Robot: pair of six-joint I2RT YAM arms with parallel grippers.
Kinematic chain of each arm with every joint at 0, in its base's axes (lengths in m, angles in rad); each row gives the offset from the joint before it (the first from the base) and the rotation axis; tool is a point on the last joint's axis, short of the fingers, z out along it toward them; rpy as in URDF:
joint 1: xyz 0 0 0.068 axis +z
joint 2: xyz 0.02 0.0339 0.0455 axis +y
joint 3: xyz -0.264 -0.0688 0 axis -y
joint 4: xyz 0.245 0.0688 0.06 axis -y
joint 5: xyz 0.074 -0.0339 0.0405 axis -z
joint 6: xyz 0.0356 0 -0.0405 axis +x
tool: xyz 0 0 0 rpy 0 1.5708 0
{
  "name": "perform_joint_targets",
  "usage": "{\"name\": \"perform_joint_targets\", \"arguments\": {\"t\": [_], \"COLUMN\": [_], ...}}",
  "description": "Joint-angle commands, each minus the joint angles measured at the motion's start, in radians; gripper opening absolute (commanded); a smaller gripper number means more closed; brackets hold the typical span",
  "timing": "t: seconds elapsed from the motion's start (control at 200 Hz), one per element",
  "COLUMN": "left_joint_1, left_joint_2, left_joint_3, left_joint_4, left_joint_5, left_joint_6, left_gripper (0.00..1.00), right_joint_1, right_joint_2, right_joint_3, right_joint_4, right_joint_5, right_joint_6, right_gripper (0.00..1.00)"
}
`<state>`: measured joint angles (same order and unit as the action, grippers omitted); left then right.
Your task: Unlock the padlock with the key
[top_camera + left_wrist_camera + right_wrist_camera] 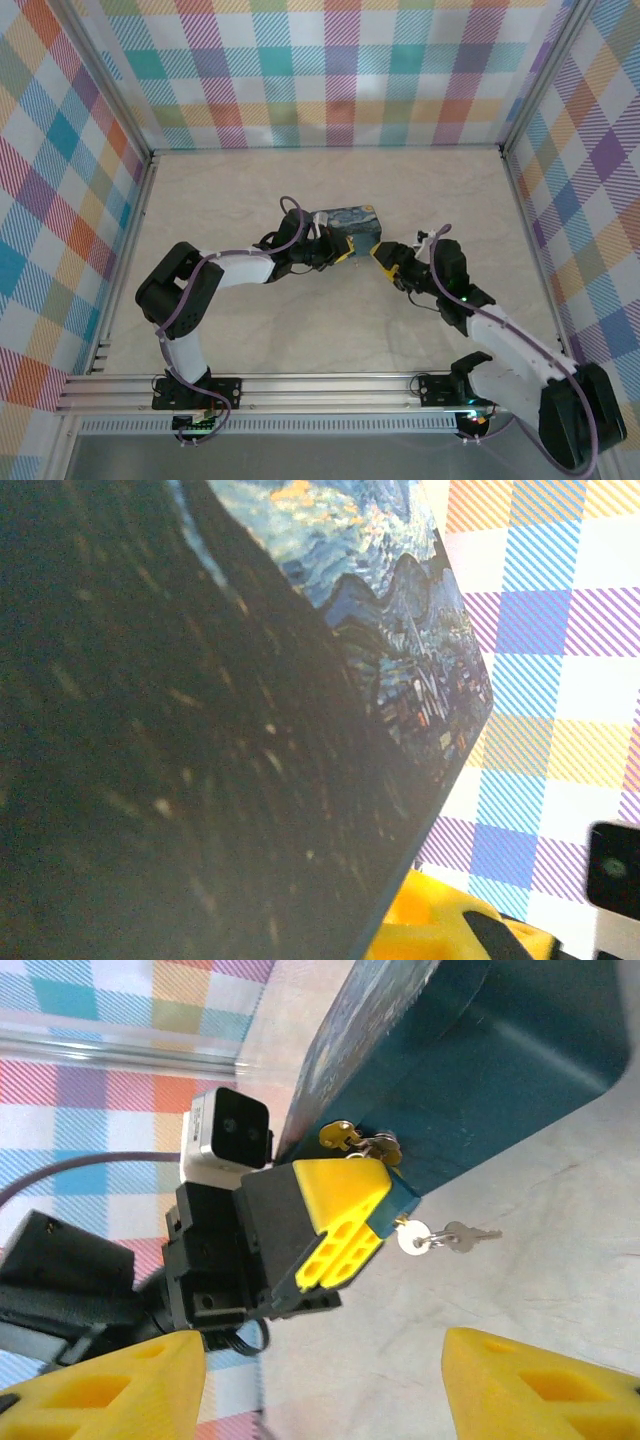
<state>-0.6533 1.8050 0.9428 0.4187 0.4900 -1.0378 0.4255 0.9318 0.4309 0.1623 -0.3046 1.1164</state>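
Note:
Next, I swing my right gripper round, roll its wrist and pinch the key below the padlock's bottom end [401, 1218], because the key's round head faces that gripper flat-on.
The dark blue swirl-printed tin [350, 224] stands mid-table and looms close in the left wrist view [200, 730]. At its lower corner sits a small teal padlock [402, 1194], with brass and silver fittings just above it. My left gripper [342, 252] is shut on the padlock, and one of its yellow fingers [335, 1220] lies against it. A silvery key [470, 1237] dangles free on a white ring below the padlock. My right gripper [325, 1352] is open a short way from the key, nothing between its yellow fingers; from above it [386, 262] points at the tin's right corner.
Plaid walls [320, 70] and aluminium frame posts enclose the beige table [300, 330] on three sides. A rail [300, 390] runs along the near edge. The two wrists nearly meet beside the tin, with bare tabletop to the left, right and front.

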Motion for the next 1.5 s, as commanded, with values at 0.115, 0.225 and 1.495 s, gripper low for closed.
{"name": "perform_joint_targets", "arguments": {"t": [0.115,0.225,1.495], "left_joint_1": [-0.003,-0.003,-0.003], "left_joint_2": [-0.034,-0.036,-0.046], "left_joint_3": [-0.004,0.000,0.012], "left_joint_4": [0.014,0.008,-0.015], "left_joint_5": [0.026,0.031,0.056], "left_joint_6": [0.010,0.012,0.018], "left_gripper": [0.06,0.06,0.06], "right_joint_1": [0.001,0.021,0.257], "right_joint_2": [-0.013,0.038,0.512], "right_joint_3": [0.130,0.200,0.554], "right_joint_4": [-0.437,-0.502,-0.578], "right_joint_5": [0.048,0.072,0.369], "right_joint_6": [-0.360,-0.477,-0.876], "right_gripper": [0.58,0.56,0.45]}}
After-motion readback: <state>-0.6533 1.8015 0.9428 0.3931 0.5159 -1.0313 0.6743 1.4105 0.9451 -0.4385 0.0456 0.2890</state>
